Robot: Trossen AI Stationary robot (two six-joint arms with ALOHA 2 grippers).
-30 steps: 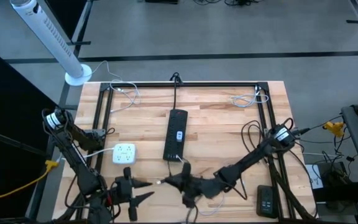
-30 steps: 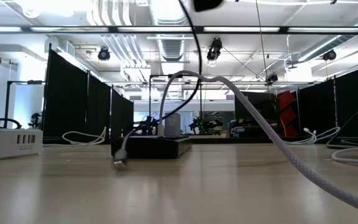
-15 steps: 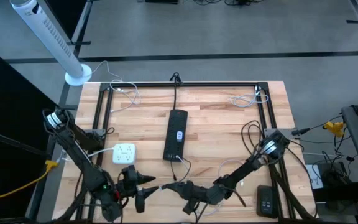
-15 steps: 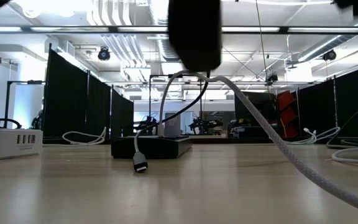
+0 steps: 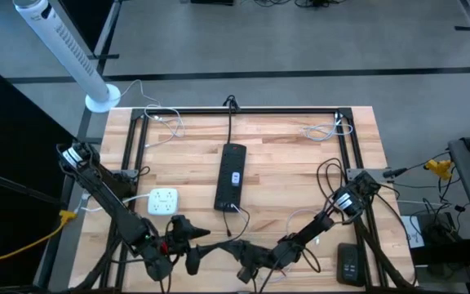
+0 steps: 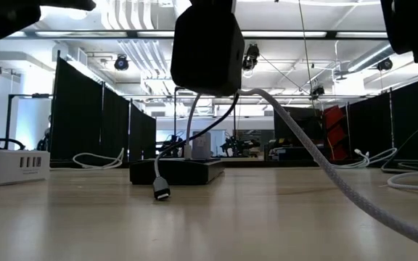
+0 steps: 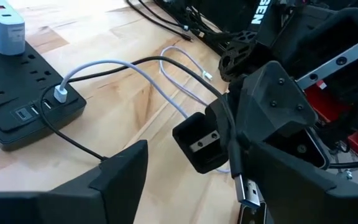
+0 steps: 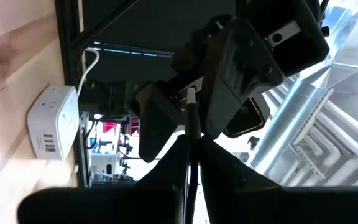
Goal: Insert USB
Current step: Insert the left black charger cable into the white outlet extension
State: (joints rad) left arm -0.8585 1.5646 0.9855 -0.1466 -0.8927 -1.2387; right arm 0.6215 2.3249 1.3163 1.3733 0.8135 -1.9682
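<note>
The black cable lies lengthwise along the fingers of the robot's right gripper, so the left gripper needs to close on the silver plug (image 7: pixel 247 191) before the right gripper opens and turns.
A black USB cable (image 7: pixel 166 70) runs from beside the near end of the black power strip (image 5: pixel 231 175) to my right gripper (image 5: pixel 239 255), which is shut on it by the table's near edge. Its silver plug (image 7: pixel 248 193) is held up at my right gripper's fingertips; the cable's other, loose end is visible as the plug (image 6: pixel 162 193) in the low view. My left gripper (image 5: pixel 201 247) is open, pointing at the right gripper from the left, a short way off the plug. A white charger cube (image 5: pixel 163 202) with USB ports sits flat on the table to the left. My right gripper pinches the black cable between its two fingers a short way behind the plug (image 8: pixel 191 146). The fingers lie along the cable and point toward the table's left. The plug end (image 8: pixel 191 96) sticks out past the fingertips, lifted clear of the table.
A grey cable (image 7: pixel 114 64) is plugged into the strip's near end and trails across the wood toward the near edge. A black metal frame (image 5: pixel 243 111) borders the table. Loose white cables lie at the far corners (image 5: pixel 325 129). A black remote-like box (image 5: pixel 349 263) lies near right.
My left gripper has moved right along the near edge toward the right gripper. My right gripper has drawn back toward the near edge with the cable, and the plug still points left from the fingertips.
</note>
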